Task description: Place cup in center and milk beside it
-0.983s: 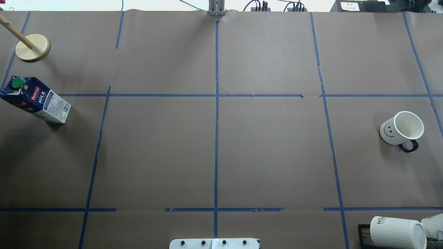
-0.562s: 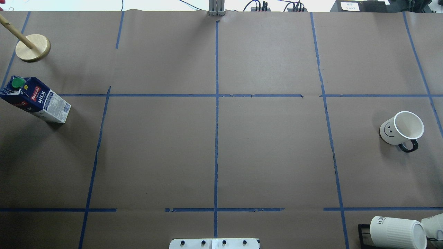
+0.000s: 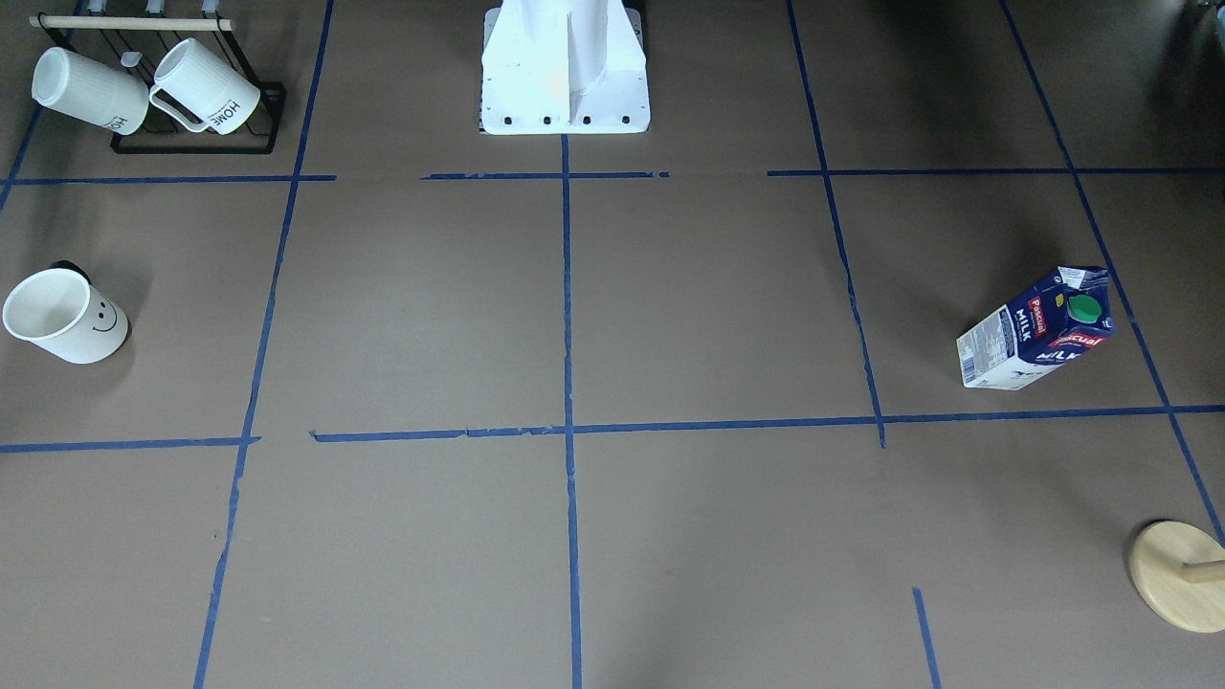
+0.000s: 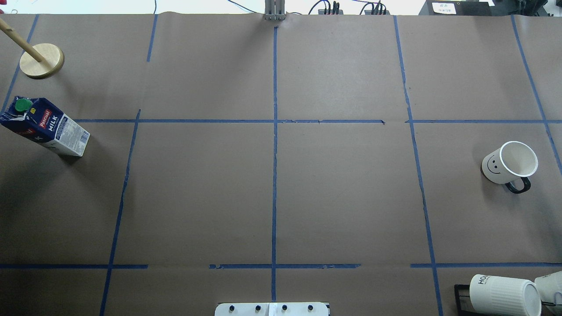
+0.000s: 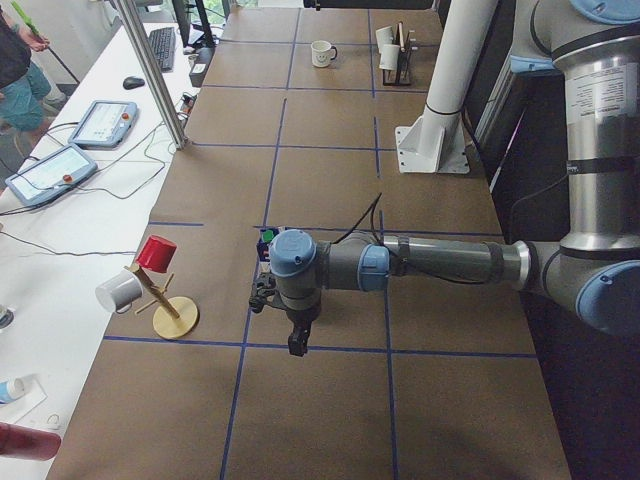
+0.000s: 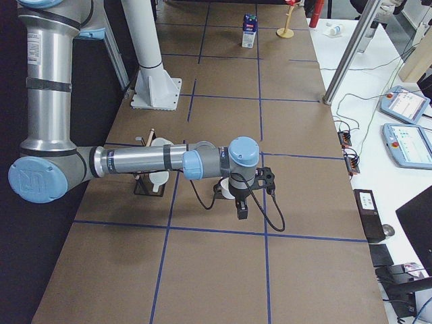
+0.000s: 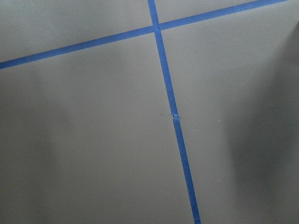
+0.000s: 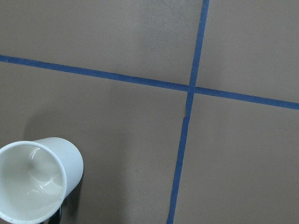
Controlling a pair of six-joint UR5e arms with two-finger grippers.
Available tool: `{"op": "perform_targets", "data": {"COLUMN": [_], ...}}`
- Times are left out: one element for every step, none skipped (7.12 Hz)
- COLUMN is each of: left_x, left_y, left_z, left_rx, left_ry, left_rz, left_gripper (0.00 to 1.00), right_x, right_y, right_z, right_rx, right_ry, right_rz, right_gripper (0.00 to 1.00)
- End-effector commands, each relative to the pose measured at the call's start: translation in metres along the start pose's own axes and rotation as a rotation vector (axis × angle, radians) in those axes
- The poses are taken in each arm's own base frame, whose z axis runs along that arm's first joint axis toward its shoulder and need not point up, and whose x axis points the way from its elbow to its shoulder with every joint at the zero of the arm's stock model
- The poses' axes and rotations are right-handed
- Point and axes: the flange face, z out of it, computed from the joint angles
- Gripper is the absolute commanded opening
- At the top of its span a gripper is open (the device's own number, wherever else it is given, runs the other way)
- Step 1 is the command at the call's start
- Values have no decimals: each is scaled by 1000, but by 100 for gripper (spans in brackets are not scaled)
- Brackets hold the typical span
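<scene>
The robot's right gripper should next move to the white cup and close on the cup's rim [image 3: 5, 314] [image 8: 65, 183], on the side away from the center tape crossing.
The cup [image 4: 505, 164], white with a smiley face and a dark handle, stands upright at the table's right side; it also shows in the front view [image 3: 67, 316] and in the right wrist view [image 8: 37, 179]. The milk [image 4: 46, 127] stands upright at the far left, also in the front view [image 3: 1038, 330]. The center [image 4: 275, 121] tape crossing is bare. My left gripper [image 5: 297, 345] hangs near the milk and my right gripper [image 6: 241, 212] hangs near the cup. Each shows only in a side view, so I cannot tell whether it is open or shut.
A black rack with two ribbed "HOME" mugs [image 4: 505, 294] sits at the near right corner. A wooden mug tree [image 4: 41, 60] stands at the far left behind the milk. The robot's white base [image 3: 565, 77] is at the near middle edge.
</scene>
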Motion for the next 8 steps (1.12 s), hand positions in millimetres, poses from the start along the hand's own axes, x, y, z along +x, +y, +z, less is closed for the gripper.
{"op": "perform_targets", "data": {"left_x": [1, 1, 2, 2, 2, 3, 2, 3], "left_y": [0, 0, 0, 0, -1, -2, -1, -2], "left_z": [0, 0, -1, -1, -2, -2, -2, -2], "left_rx": [1, 2, 4, 4, 5, 6, 5, 6], "left_ry": [4, 8, 8, 8, 8, 7, 8, 7], "left_rz": [-1, -1, 1, 1, 2, 3, 2, 5], "left_gripper": [100, 100, 100, 100, 100, 100, 100, 100], "right_x": [-38, -56, -78, -89, -103, -103, -102, -97], "right_y": [-15, -20, -22, -18, -16, -16, -15, -14], "right_z": [16, 26, 40, 49, 63, 71, 79, 94], "right_rx": [-8, 18, 26, 26, 20, 18, 15, 16], "right_ry": [-23, -33, -48, -62, -55, -46, -49, -54], "right_rz": [-80, -68, -31, -15, -40, -47, -57, -73], "right_gripper": [100, 100, 100, 100, 100, 100, 99, 99]}}
